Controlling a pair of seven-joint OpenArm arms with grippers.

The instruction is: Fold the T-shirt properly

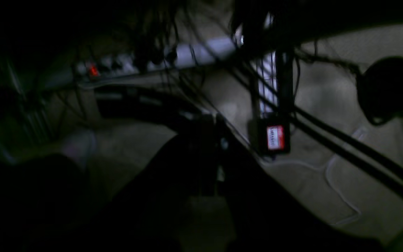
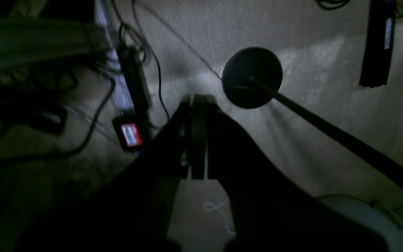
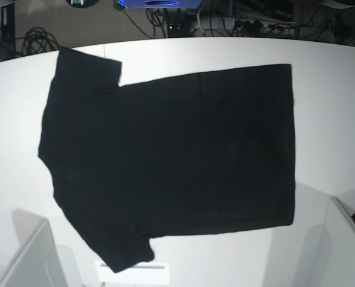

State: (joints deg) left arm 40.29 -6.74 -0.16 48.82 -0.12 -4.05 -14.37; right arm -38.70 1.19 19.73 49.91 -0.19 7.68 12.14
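Note:
The robot's right gripper should next move to the black T-shirt's near sleeve and close on the sleeve's outer edge (image 3: pixel 51 88), toward the shoulder of the T-shirt.
The black T-shirt (image 3: pixel 171 155) lies spread flat on the white table (image 3: pixel 333 107), plain side up, with no print showing. Its sleeves point to the far left and near left, and its hem runs along the right. Neither gripper shows in the base view. In the right wrist view my right gripper (image 2: pixel 198 140) hangs above a carpeted floor with its fingers pressed together and nothing between them. In the left wrist view, dark and blurred, my left gripper (image 1: pixel 210 154) also looks shut and empty. No shirt shows in either wrist view.
Pale arm parts stand at the near left corner (image 3: pixel 25 257) and near right corner (image 3: pixel 345 239) of the table. Cables and a power strip (image 3: pixel 255 25) lie on the floor behind the table. A round black stand base (image 2: pixel 252 77) and cables lie under the grippers.

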